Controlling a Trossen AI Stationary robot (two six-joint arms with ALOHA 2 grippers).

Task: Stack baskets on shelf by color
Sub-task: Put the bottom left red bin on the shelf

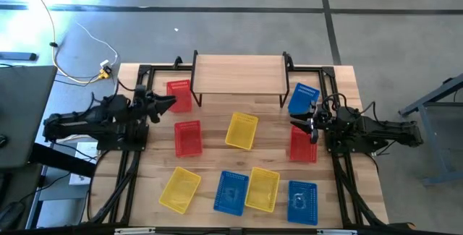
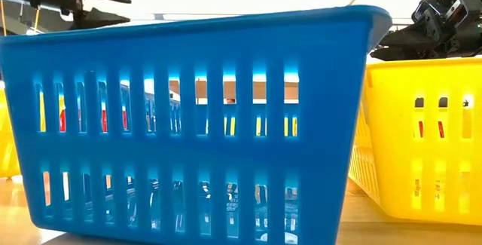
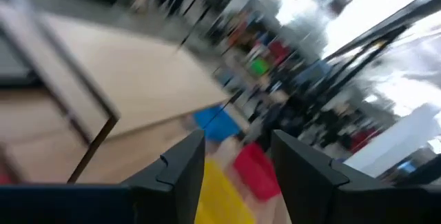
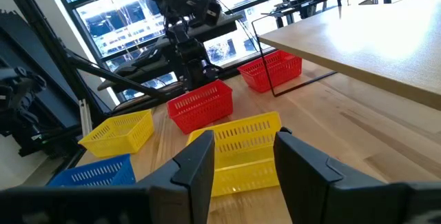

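Note:
The left gripper needs to next move to the rim facing its own arm's base on the red basket nearer the middle and close there.
Nine baskets lie loose on the tabletop, in front of the shelf (image 1: pixel 239 72) and beside it. One red basket (image 1: pixel 179 95) sits by the shelf's left legs and another (image 1: pixel 188 137) nearer the middle. A third red one (image 1: pixel 303 146) lies below my right arm. A blue basket (image 1: pixel 303 97) sits by the shelf's right legs, tilted. My left gripper (image 1: pixel 172 103) hovers open beside the left red basket, holding nothing, as its wrist view (image 3: pixel 238 138) confirms. My right gripper (image 1: pixel 295 125) is open above the table, pointing left toward the middle yellow basket (image 4: pixel 241 148).
Along the near edge lie a yellow basket (image 1: pixel 180 189), a blue one (image 1: pixel 231 192), a yellow one (image 1: pixel 262 189) and a blue one (image 1: pixel 302 202). The blue one fills the low view (image 2: pixel 196 124). The shelf top is bare. Black frame rails run along both table sides.

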